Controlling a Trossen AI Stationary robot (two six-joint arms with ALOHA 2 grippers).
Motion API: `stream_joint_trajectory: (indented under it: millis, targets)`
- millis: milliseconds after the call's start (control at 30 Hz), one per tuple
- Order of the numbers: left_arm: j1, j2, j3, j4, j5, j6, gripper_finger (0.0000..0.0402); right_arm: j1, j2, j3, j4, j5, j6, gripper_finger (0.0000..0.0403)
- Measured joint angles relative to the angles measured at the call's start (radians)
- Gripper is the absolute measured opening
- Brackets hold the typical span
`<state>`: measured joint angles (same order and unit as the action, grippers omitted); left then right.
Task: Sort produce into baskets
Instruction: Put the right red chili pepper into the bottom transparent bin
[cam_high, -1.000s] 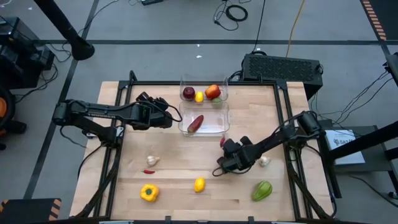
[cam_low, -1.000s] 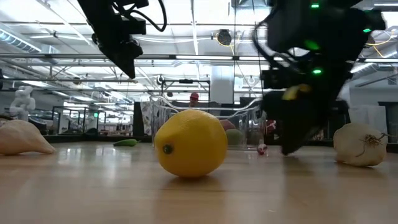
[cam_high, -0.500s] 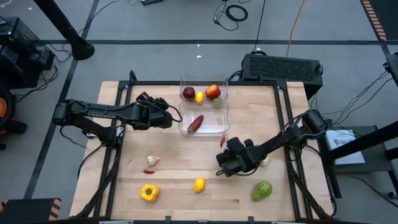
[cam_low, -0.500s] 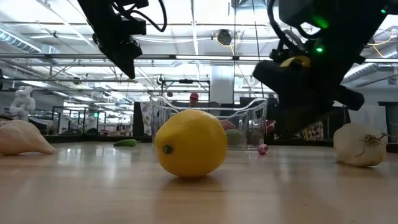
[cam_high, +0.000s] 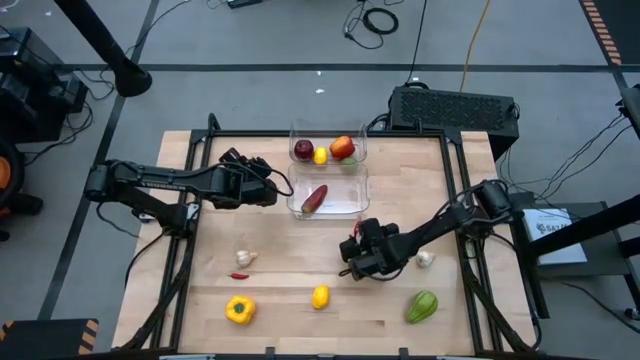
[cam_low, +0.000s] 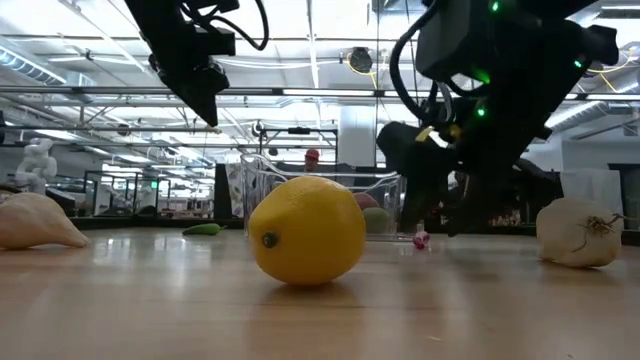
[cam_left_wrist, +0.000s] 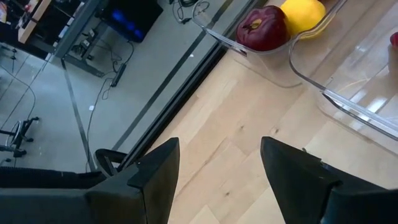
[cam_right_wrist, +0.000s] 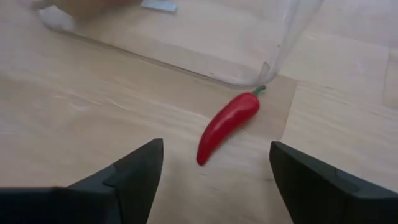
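Observation:
The red chilli lies slanted ahead of the open fingertips of the robot's right gripper, so next the gripper turns in line and pinches the chilli's pointed end (cam_right_wrist: 204, 153).
My right gripper (cam_right_wrist: 216, 157) hangs open, low over the table, with a small red chilli (cam_right_wrist: 227, 126) lying flat on the wood just ahead of its fingertips, untouched. The same gripper (cam_high: 352, 256) stands near the near basket's right corner (cam_right_wrist: 273, 65). In the low view the chilli (cam_low: 421, 238) lies below it. My left gripper (cam_high: 270, 190) hovers open at the left of the near basket (cam_high: 350, 208), which holds a dark red pepper (cam_high: 314, 198). The far basket (cam_high: 360, 135) holds two red fruits, a lemon and a partly hidden green fruit (cam_high: 320, 155).
Loose on the table lie a lemon (cam_high: 320, 296), a yellow pepper (cam_high: 239, 310), a green pepper (cam_high: 421, 306), two garlic bulbs (cam_high: 245, 258) (cam_high: 425, 259) and a second red chilli (cam_high: 239, 275). A black box (cam_high: 455, 108) stands beyond the far right corner.
My right gripper has risen a little, then come down again, shifting toward the near basket and the chilli, and its fingers have opened. The chilli has stayed where it lay.

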<state>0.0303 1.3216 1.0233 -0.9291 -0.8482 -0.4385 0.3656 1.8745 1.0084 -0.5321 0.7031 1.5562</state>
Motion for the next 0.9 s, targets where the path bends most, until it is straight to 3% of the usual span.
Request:
stream_joint_trajectory:
  millis: [400,900]
  targets:
    - [0.0,0.0,0.0,0.004,0.0,0.0,0.0232,-0.036,0.064,0.003,-0.001,-0.004,-0.057,0.0263]
    - [0.0,0.0,0.0,0.004,0.0,0.0,0.0232,-0.024,0.057,0.003,-0.057,-0.037,-0.121,0.0143]
